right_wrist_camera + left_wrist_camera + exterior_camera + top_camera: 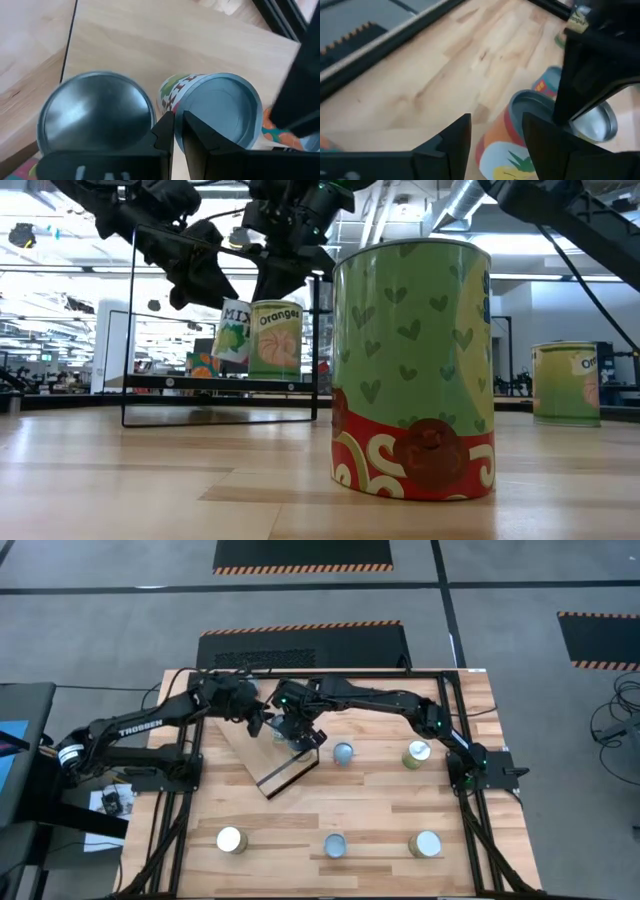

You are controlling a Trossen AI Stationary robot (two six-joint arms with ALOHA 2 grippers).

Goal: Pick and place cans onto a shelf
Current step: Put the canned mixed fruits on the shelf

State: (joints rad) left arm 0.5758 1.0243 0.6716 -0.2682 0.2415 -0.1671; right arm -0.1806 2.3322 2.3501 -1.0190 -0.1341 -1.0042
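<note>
The MIX can tilts beside the Oranges can on the shelf, so the robot's left gripper needs to close on the MIX can's rim [514, 107] and stand it upright before letting go of it.
The shelf [262, 762] is a pale plywood panel with a black frame, seen edge-on in the low view [150, 383]. Three cans are on it: an "Oranges" can [276, 335] standing upright, a "MIX" can [233, 332] tilted beside it, and a low one [200, 365] behind. My left gripper [258, 722] hangs open above the shelf's far end, with a pineapple-labelled can [512, 140] just beyond its fingers [452, 142]. My right gripper [178, 125] is almost shut. It points down between two silver can tops [95, 115] [222, 112]. My right gripper comes from above, slanting down. Its fingertips [165, 127] stand at the rim [186, 102] of the tilted can, in the gap between the two can tops. I cannot tell whether they touch that rim or either can.
Five more cans stand on the slatted table: two right of the shelf [343, 753] [417, 753] and three along the near edge [231, 839] [335, 845] [425, 844]. One green and red can [412, 370] fills the low view's foreground. The two grippers are close together over the shelf.
</note>
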